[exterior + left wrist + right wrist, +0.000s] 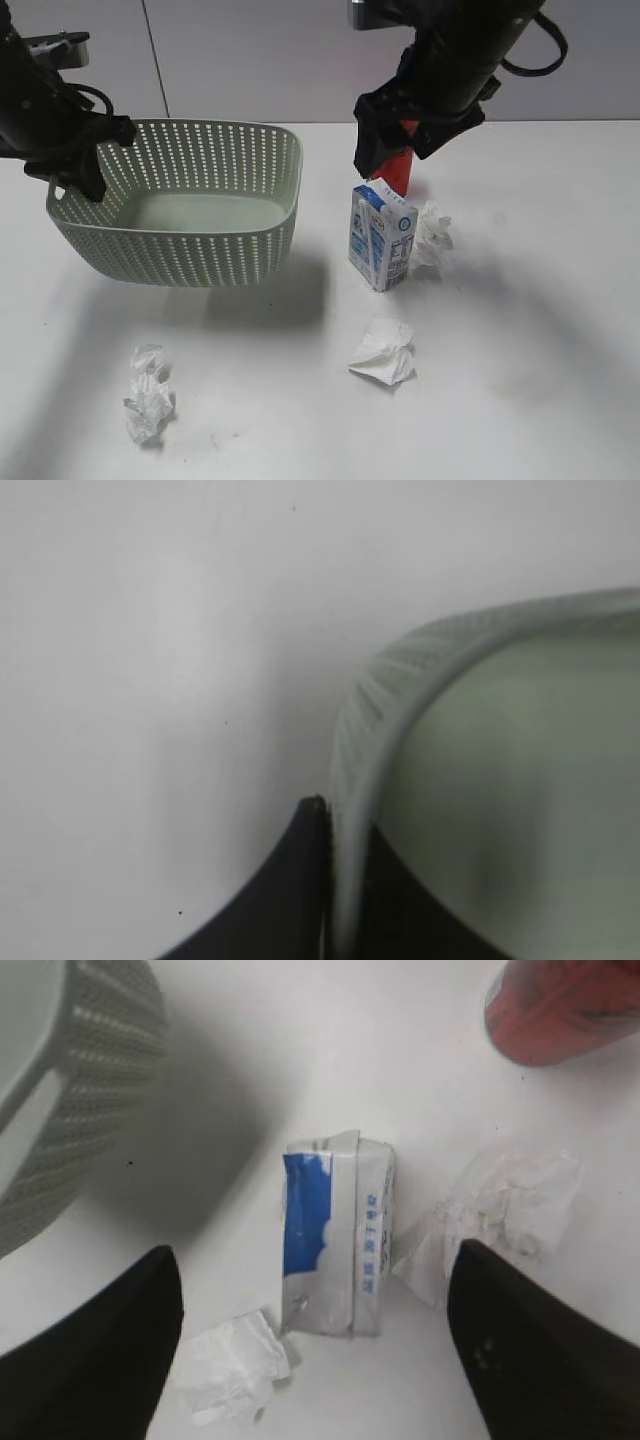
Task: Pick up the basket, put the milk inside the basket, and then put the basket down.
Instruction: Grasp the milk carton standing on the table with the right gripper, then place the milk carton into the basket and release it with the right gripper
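Observation:
Next, my right gripper needs to go down to the milk carton's upper part (380, 211) (338, 1238) and close on it, leaving the carton's bottom free below the fingers.
The pale green basket (190, 240) hangs tilted above the white table, with its shadow under it. My left gripper (88, 182) is shut on the basket's left rim. In the left wrist view the rim (400, 680) runs between the two black fingers (345, 830). The white-and-blue milk carton (382, 235) stands upright on the table to the right of the basket. My right gripper (398, 150) hovers open above it. In the right wrist view the milk (340, 1230) lies between the spread fingers (315, 1255), untouched.
A red can (403, 168) stands just behind the milk and shows in the right wrist view (565, 1010). Crumpled paper balls lie to the right of the milk (432, 235), in front of it (383, 352) and at the front left (148, 393).

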Controlling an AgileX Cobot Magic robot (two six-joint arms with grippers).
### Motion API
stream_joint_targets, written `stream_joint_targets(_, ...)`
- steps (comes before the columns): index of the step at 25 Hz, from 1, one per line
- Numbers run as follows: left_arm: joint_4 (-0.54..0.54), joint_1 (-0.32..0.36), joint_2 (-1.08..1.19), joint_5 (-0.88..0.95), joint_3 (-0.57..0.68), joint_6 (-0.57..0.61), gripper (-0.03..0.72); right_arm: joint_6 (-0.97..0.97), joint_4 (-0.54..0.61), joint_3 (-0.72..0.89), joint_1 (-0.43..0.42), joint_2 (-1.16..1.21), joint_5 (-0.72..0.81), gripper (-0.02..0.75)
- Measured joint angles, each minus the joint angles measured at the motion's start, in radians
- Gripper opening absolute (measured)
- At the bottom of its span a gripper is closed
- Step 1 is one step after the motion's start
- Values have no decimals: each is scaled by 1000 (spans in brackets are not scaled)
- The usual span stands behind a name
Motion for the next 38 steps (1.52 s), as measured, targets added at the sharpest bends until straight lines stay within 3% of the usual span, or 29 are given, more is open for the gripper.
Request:
stream_joint_targets(11,1,0,0,-7,0,0,-15,8,-41,-67,21,200,25,610)
stream_joint_targets(17,1,0,0,-7,0,0,-15,31,-136,-67,62,260,-3,572)
stream_joint_targets(20,1,0,0,-8,0,0,-15,55,-168,-68,65,279,-9,519)
stream_joint_targets(24,1,0,0,-8,0,0,-15,61,-167,-70,66,290,-8,360)
stream_joint_targets(26,1,0,0,-8,0,0,-15,62,-167,-88,66,290,12,319)
stream_joint_targets(33,1,0,0,-9,0,0,-15,62,-167,-215,66,288,189,318)
stream_joint_targets(38,1,0,0,-10,0,0,-15,62,-167,-274,66,187,217,318)
